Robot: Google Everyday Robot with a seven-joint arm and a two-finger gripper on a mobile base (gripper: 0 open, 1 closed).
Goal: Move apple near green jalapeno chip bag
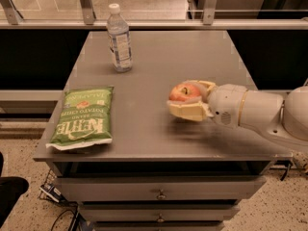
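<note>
Next, my gripper lets go of the apple near the table's front edge, just beside the green jalapeno chip bag point(144, 126).
The apple point(183, 92) is red-orange with a yellowish patch and sits between the fingers of my gripper point(188, 99), which is shut on it and holds it just above the grey table point(159, 66), right of the middle. The white arm reaches in from the right. The green jalapeno chip bag point(83, 118) lies flat at the table's front left corner, well to the left of the apple.
A clear plastic water bottle point(119, 39) stands upright at the back left of the table. The table has drawers point(159, 194) below its front edge. A metal railing point(144, 13) runs behind it.
</note>
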